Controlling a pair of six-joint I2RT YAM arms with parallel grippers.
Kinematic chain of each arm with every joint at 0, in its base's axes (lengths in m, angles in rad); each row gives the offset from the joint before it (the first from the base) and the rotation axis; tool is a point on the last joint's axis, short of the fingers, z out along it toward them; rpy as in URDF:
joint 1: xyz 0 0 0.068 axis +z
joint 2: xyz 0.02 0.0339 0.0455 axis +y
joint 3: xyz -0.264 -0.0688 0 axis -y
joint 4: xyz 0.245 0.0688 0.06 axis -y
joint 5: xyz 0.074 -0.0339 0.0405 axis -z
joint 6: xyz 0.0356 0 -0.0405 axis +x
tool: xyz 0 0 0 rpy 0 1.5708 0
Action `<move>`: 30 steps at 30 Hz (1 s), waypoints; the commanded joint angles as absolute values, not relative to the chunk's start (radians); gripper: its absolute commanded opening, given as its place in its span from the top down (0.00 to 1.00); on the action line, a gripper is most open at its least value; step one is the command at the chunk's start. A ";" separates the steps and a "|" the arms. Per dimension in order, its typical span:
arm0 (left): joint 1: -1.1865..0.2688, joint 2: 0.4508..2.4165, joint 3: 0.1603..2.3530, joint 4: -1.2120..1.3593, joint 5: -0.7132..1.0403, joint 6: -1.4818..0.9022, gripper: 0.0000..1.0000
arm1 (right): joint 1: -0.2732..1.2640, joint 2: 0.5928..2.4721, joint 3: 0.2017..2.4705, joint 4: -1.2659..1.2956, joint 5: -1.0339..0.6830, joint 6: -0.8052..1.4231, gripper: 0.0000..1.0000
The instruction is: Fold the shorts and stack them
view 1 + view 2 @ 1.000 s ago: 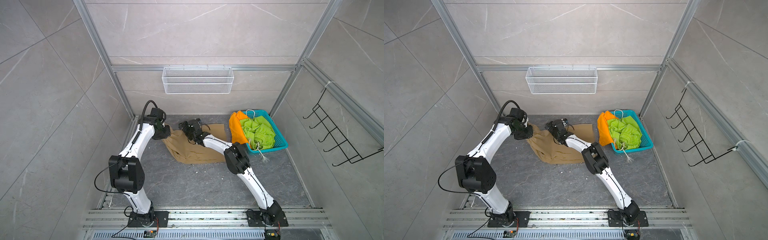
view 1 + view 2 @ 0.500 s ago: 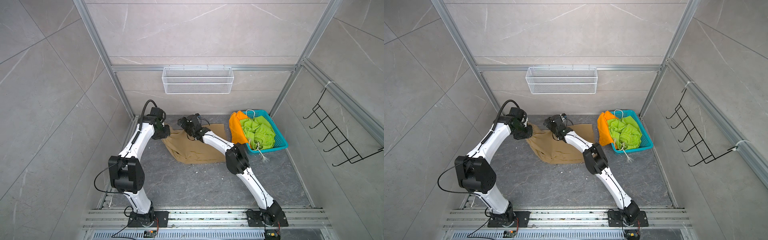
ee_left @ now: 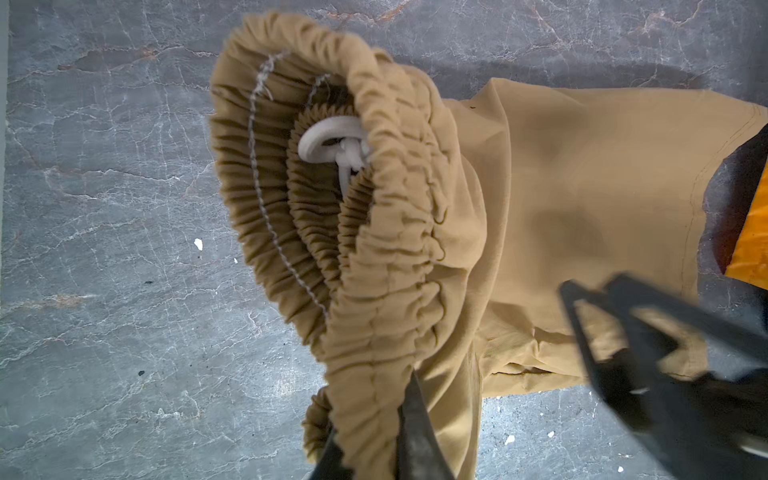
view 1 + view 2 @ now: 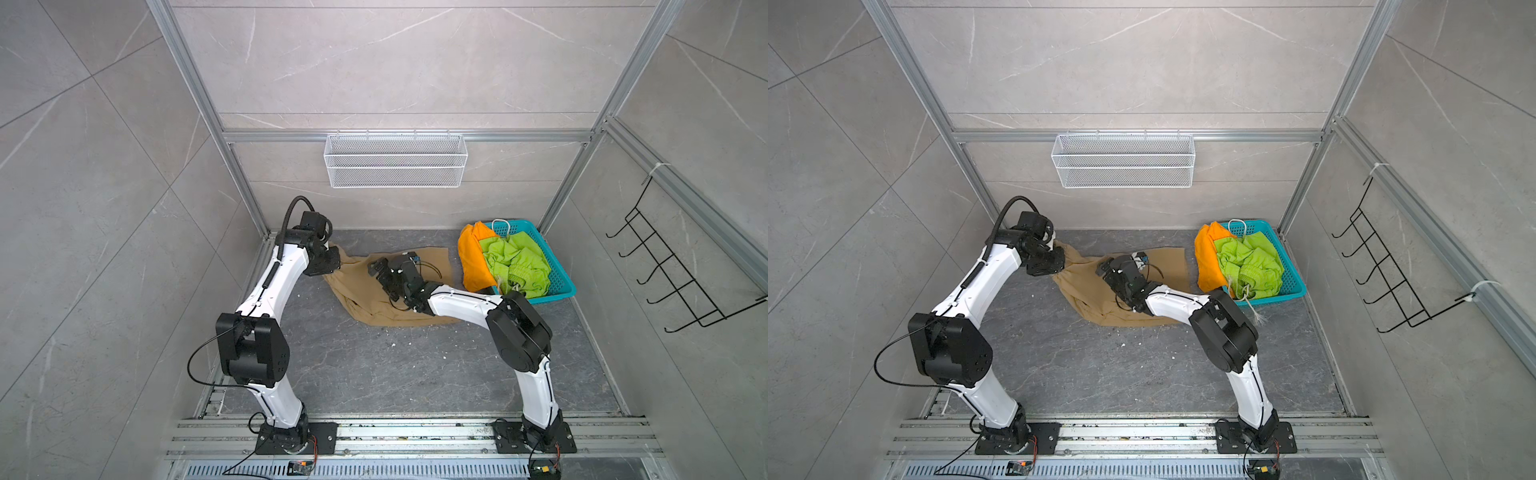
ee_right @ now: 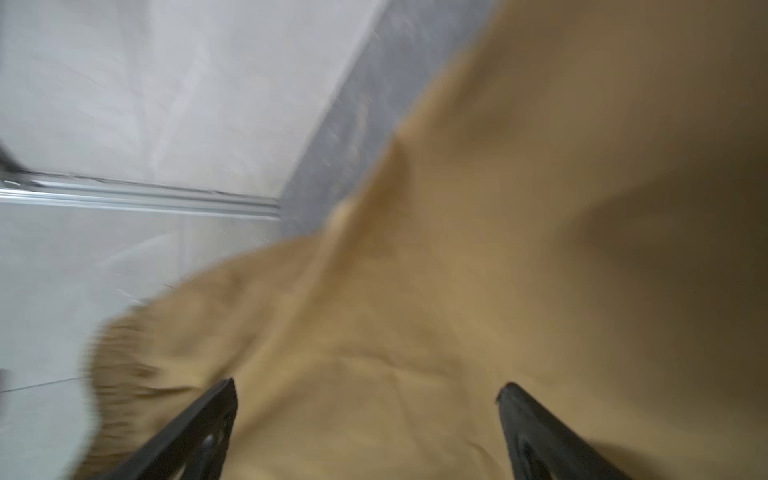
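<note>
Next, my left gripper lets go of the waistband on the khaki fabric (image 4: 427,274) (image 3: 628,192) just short of the hem facing the orange shorts.
The khaki shorts (image 4: 357,299) (image 4: 1084,291) lie spread on the grey floor near the back wall. My left gripper (image 4: 332,266) (image 4: 1059,266) is shut on their gathered waistband at the left end. In the left wrist view the left gripper (image 3: 374,436) pinches the waistband (image 3: 395,208), and a white drawstring (image 3: 332,141) shows inside. My right gripper (image 4: 376,270) (image 4: 1104,268) hovers open over the middle of the khaki fabric (image 5: 457,291), the jaws (image 5: 365,395) wide apart with nothing between them. The orange shorts (image 4: 471,257) and the green shorts (image 4: 515,262) sit bunched in the basket.
The teal basket (image 4: 561,286) (image 4: 1291,286) stands in the back right corner, with a drawstring (image 4: 1256,316) hanging over its front. A white wire basket (image 4: 395,166) hangs on the back wall. A black hook rack (image 4: 673,282) is on the right wall.
My right gripper swung toward the back wall, then came back forward over the khaki shorts, still open. The left gripper kept its hold on the waistband, almost in place.
</note>
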State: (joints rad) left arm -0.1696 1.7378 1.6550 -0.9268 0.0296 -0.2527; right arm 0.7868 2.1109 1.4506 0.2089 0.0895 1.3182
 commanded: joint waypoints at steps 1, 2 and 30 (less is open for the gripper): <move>-0.173 1.699 1.678 -0.927 0.040 -0.251 1.00 | 0.826 2.157 1.427 0.288 0.082 1.384 0.00; -0.173 1.697 1.677 -0.926 0.039 -0.250 1.00 | 0.834 2.167 1.412 0.294 0.080 1.396 0.00; -0.220 1.840 1.973 -1.103 -0.202 -0.154 1.00 | 0.524 1.741 1.023 0.095 -0.158 1.202 0.00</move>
